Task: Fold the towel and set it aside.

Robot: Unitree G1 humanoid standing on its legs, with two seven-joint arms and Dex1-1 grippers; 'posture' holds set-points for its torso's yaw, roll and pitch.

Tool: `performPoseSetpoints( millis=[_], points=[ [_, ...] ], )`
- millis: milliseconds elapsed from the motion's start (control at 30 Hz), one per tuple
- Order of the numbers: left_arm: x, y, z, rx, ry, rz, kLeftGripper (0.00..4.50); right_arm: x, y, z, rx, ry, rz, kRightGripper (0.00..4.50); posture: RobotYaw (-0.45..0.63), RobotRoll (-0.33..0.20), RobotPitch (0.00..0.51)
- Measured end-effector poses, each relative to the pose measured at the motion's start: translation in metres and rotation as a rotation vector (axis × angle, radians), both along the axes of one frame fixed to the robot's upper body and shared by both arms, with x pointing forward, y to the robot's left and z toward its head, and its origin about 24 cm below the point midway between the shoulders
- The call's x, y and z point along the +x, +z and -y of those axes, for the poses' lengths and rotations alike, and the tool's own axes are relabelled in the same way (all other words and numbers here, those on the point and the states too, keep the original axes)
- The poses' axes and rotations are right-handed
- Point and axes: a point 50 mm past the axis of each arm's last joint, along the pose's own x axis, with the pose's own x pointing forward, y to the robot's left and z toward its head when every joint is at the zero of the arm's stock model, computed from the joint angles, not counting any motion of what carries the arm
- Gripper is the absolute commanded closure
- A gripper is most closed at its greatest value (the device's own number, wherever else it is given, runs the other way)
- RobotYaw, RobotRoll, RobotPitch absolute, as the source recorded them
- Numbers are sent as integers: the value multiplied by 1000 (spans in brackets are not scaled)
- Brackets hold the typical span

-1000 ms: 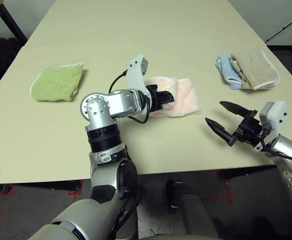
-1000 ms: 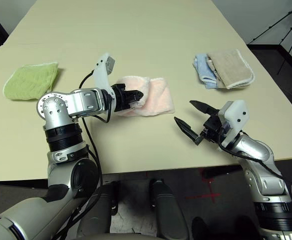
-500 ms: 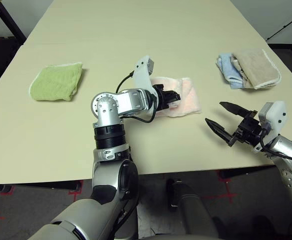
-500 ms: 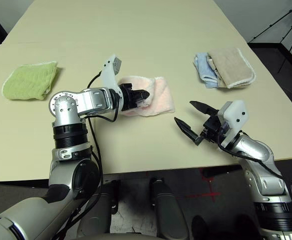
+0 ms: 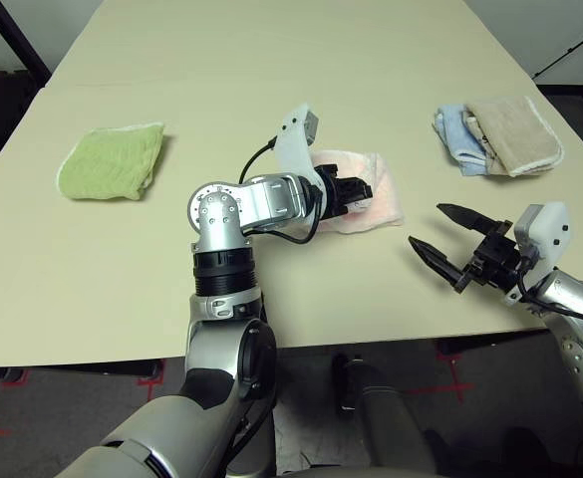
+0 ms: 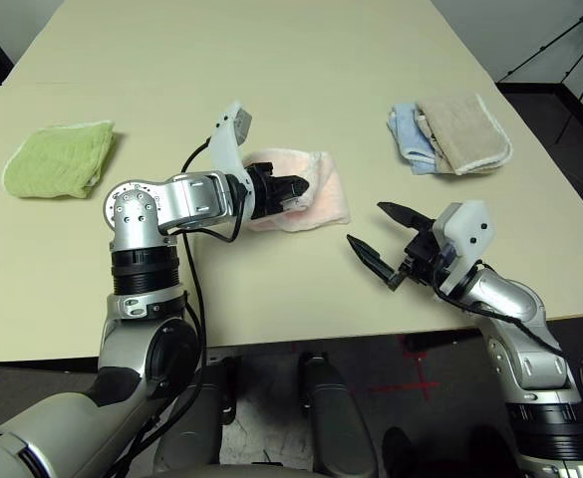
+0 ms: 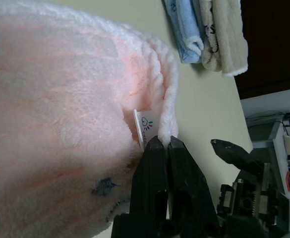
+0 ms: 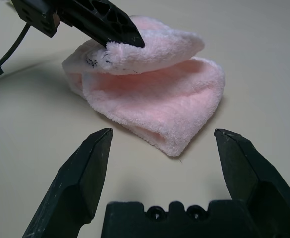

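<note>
Next, my left gripper lets go of the upper layer's edge at the pale pink towel's side (image 5: 397, 186) that faces my right gripper.
The pale pink towel (image 5: 384, 202) lies at the table's middle, folded over into a thick bundle. My left gripper (image 5: 367, 189) is shut on its upper layer's edge (image 7: 165, 130), beside a small white label, and holds that layer slightly raised over the lower one (image 8: 164, 106). The left gripper's black fingers (image 8: 110, 27) pinch the fluffy corner. My right gripper (image 5: 427, 225) hovers open near the table's front edge, to the right of the towel, pointing at it with nothing between its fingers.
A light green folded cloth (image 5: 112, 161) lies at the left of the table (image 5: 271, 60). Blue and beige folded cloths (image 5: 498, 134) sit at the right, near the table's right edge. Bare tabletop stretches behind the towel and in front of it.
My left gripper has moved to the right, carrying the towel's upper layer further across the lower one. The right arm has stayed where it was.
</note>
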Motion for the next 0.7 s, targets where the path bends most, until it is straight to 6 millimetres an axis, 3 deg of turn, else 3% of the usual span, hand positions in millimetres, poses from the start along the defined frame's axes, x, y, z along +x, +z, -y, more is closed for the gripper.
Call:
performPoseSetpoints(
  millis=[700],
  points=[
    [-3, -5, 36, -42, -70, -44, 4489, -3, -3, -3, 2, 4, -15, 0, 10, 0, 261]
  ],
)
